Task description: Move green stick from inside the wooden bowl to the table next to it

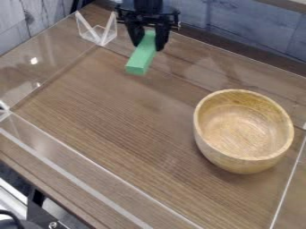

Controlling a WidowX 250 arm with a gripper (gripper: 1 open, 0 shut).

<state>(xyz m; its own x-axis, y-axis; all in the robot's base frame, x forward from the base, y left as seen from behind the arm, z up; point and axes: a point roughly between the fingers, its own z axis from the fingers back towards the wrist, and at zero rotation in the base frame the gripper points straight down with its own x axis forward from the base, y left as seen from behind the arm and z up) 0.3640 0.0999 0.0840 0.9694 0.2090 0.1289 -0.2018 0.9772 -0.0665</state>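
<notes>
The green stick will be released on the bare tabletop (141, 71) between the clear folded stand and the wooden bowl.
The green stick (141, 59) hangs tilted at the back of the table (120, 125), its lower end pointing front-left and close to the tabletop. My gripper (149, 38) comes down from the top edge and is shut on the stick's upper end. The dark fingers (135, 32) stand on either side of it. The wooden bowl (244, 130) sits at the right with nothing inside it, well to the right of and nearer than the stick. Whether the stick's low end touches the wood I cannot tell.
Low clear acrylic walls (48, 152) border the tabletop on all sides. A small clear folded stand (93, 29) sits at the back left, just left of the gripper. A grey wall rises behind the table.
</notes>
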